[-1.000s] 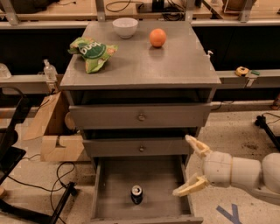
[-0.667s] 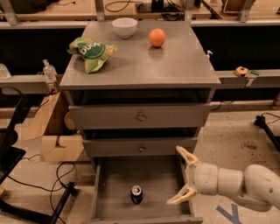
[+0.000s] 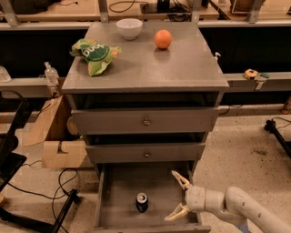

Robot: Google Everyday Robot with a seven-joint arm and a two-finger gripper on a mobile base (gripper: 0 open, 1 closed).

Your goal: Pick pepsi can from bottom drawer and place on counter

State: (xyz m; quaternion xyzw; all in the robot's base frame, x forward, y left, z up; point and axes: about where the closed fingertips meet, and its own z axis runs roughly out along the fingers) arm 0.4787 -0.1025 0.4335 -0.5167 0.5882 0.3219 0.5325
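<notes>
The pepsi can is standing in the open bottom drawer, and next my gripper should go to its upper body (image 3: 142, 201) and close there.
The pepsi can (image 3: 142, 202) stands upright on the floor of the open bottom drawer (image 3: 119, 186), near its front middle. My gripper (image 3: 176, 196) is open inside the drawer, to the right of the can and apart from it, its pale fingers (image 3: 181, 179) spread and pointing left toward the can. The arm comes in from the lower right. The grey counter (image 3: 150, 68) tops the cabinet above the two shut drawers.
On the counter lie a green chip bag (image 3: 94, 53), a white bowl (image 3: 129, 27) and an orange fruit (image 3: 163, 38). A cardboard box (image 3: 57, 136) and cables (image 3: 59, 182) sit on the floor to the left. A pale wooden bench (image 3: 54, 13) runs behind.
My gripper has moved down and to the left, from beside the drawer's right edge into the drawer, closer to the can. The can has not moved.
</notes>
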